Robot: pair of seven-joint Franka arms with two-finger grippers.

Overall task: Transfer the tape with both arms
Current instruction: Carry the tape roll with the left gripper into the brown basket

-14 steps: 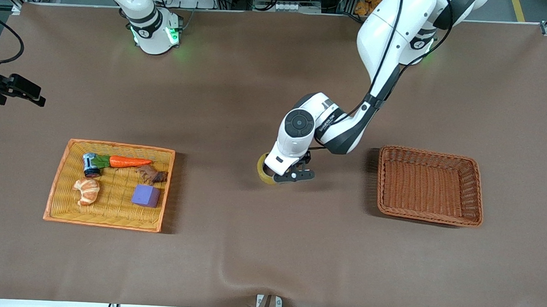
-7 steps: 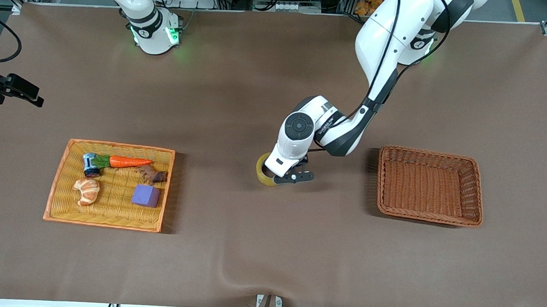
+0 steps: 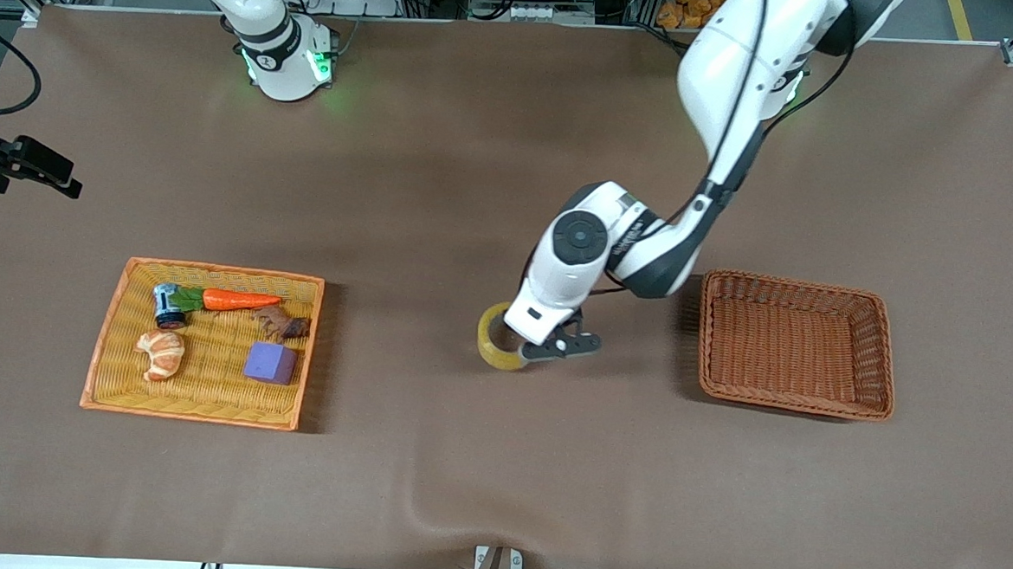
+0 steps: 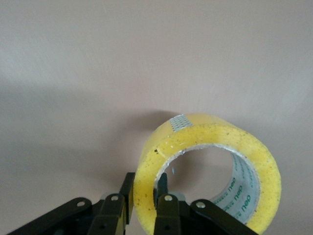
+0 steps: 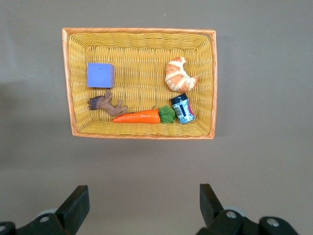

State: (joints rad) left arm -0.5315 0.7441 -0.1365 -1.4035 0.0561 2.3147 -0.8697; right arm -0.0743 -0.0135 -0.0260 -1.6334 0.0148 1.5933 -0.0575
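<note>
My left gripper needs to release the tape in the middle of the brown wicker basket (image 3: 803,341). The tape is now over the table's middle.
The tape (image 3: 496,343) is a yellowish ring held roughly flat, its hole facing up, over the middle of the table. My left gripper (image 3: 527,348) is shut on its wall, one finger inside the hole and one outside, as the left wrist view shows on the tape (image 4: 215,134) and gripper (image 4: 145,183). My right gripper (image 3: 61,181) waits high up at the right arm's end of the table. It is open and empty in the right wrist view (image 5: 144,196), over bare table beside the yellow tray.
A yellow wicker tray (image 3: 116,299) toward the right arm's end holds a carrot (image 3: 241,300), a croissant (image 3: 161,354), a purple cube (image 3: 270,363), a small can (image 3: 166,304) and a brown figure (image 3: 280,324). A brown wicker basket (image 3: 881,339) stands toward the left arm's end.
My left gripper has carried the tape a little toward the brown basket. The right gripper has barely moved.
</note>
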